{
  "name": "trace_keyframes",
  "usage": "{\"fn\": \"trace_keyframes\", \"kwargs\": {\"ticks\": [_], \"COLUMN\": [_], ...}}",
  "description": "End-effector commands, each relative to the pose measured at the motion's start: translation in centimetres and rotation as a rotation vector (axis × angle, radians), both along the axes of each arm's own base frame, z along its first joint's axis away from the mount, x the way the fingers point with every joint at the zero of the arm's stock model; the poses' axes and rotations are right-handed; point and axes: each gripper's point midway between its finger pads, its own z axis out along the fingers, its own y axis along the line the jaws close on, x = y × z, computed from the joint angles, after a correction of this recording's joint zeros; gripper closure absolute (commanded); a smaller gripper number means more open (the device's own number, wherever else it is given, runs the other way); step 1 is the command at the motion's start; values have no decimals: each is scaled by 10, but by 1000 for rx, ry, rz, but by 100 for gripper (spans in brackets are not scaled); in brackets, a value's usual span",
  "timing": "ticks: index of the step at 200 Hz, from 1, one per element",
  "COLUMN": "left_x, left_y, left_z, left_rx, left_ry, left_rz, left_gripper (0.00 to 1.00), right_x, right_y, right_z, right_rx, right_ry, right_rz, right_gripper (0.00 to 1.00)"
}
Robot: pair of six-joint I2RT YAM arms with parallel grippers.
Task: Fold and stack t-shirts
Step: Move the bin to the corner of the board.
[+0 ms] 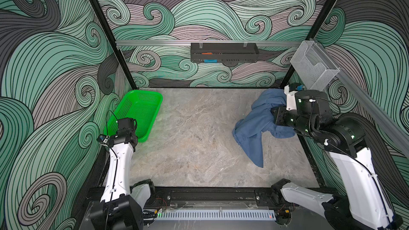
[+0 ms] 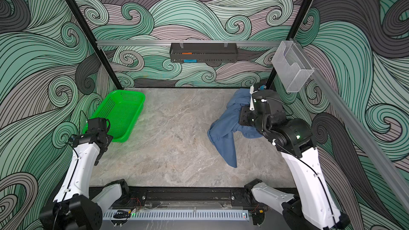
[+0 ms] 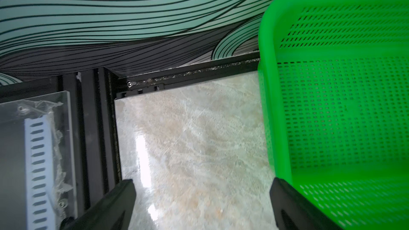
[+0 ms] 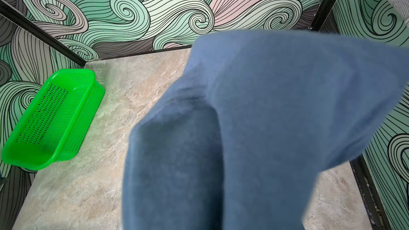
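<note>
Next, my right gripper lets go of the slate-blue t-shirt on the bare middle of the marble table [image 1: 219, 126], below the black tray.
A slate-blue t-shirt [image 1: 254, 127] [image 2: 225, 127] hangs bunched at the far right of the marble table [image 1: 190, 151], with its lower tail trailing onto the surface. My right gripper [image 1: 273, 113] [image 2: 240, 116] is shut on the t-shirt's upper part, and its fingers are buried in the cloth. In the right wrist view the t-shirt [image 4: 254, 118] fills the near field and hides the jaws. My left gripper [image 3: 202, 182] [image 1: 126, 127] stands wide open over bare table beside the green basket's near end, holding nothing.
A green perforated basket [image 1: 141, 107] [image 2: 124, 109] [image 3: 332, 107] [image 4: 53, 118] lies at the far left, against the wall. A black tray [image 1: 223, 51] hangs on the back rail. A white wire-mesh holder [image 1: 314, 65] is mounted on the right rail above the right arm.
</note>
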Motion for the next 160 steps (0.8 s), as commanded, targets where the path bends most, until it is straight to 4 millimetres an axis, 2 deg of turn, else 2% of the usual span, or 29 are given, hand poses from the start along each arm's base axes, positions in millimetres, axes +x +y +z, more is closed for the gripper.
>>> {"fn": "trace_keyframes", "kwargs": {"ticks": [1,28,66,79,89,94,160], "left_x": [44,75,112,130,144,150,230], "left_y": [10,11,14,15,14,14,-2], "left_z": [-3,-20,-27,-29,-26,-34,-58], "left_rx": [2,-33,-59,-73,-91,-112,-321], "left_ry": [-117,-163,-224,-248,-279,-269,-254], "left_rz": [-33,-85,-113,-138,-157,-159,-239], "left_gripper": [1,1,1,1,1,1,1], "right_x": [-1,0,4,5,6,6,7], "right_y": [0,2,6,7,7,7,6], "right_z": [12,11,2,0,-1,-2,-17], "right_rx": [12,15,25,27,26,26,49], "right_ry": [-58,-50,-19,-12,-7,-6,38], "right_rz": [15,22,21,23,20,16,-12], "right_gripper": [100,99,100,100,100,100,100]}}
